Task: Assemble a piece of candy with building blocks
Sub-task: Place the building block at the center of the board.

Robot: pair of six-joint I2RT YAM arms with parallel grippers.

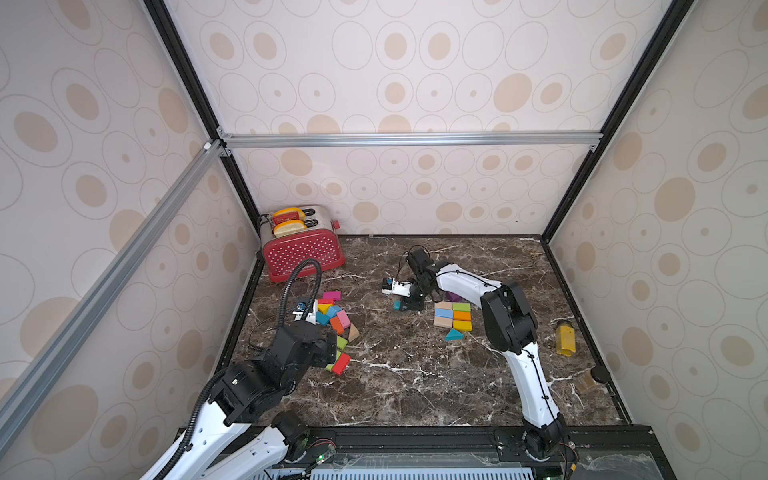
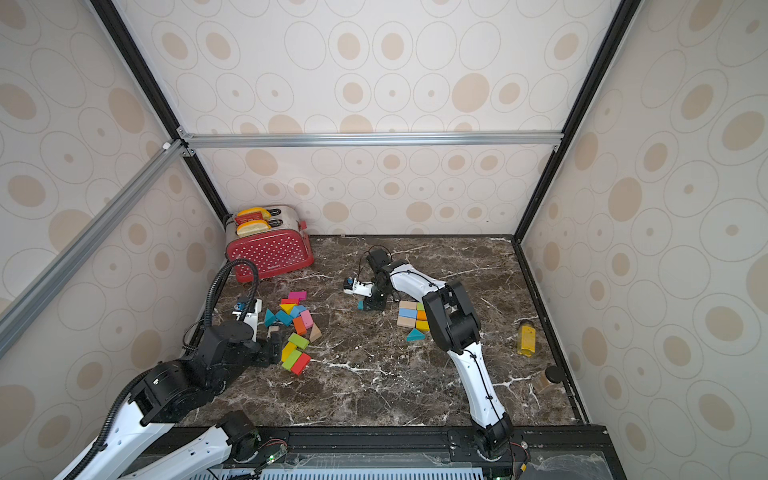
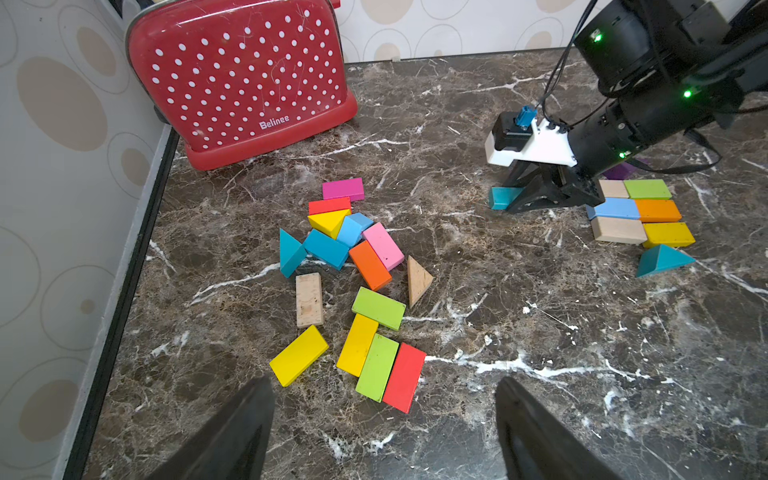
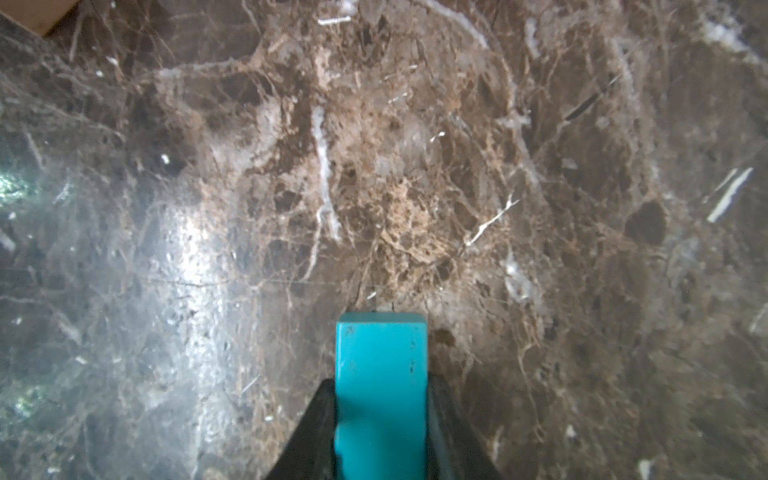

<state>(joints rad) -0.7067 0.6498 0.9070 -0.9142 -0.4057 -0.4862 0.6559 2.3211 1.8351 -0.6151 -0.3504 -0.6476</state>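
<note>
The pink block is beside the orange block in the loose pile. My left gripper goes to it next and closes on the pink block's long sides [image 1: 343, 318] [image 3: 383, 246].
Loose building blocks [image 1: 332, 320] [image 3: 353, 270] in several colours lie scattered on the left of the marble tabletop. On the right, a flat grid of blocks [image 1: 453, 316] [image 3: 640, 212] lies tight together, with a teal wedge [image 1: 454, 335] [image 3: 663, 259] at its near edge and a purple block [image 3: 621, 170] behind it. My right gripper [image 4: 381, 380] [image 3: 519, 199] is shut on a teal block [image 4: 380, 357] [image 1: 397, 305], low over the tabletop just left of the grid. My left gripper [image 3: 384, 384] [image 2: 274, 349] hangs open at the near side of the loose pile, holding nothing.
A red polka-dot toaster [image 1: 303, 249] stands in the back left corner. A mustard-yellow bottle [image 1: 565, 340] and a small black-lidded jar [image 1: 590, 380] sit along the right wall. Patterned walls enclose the table on three sides.
</note>
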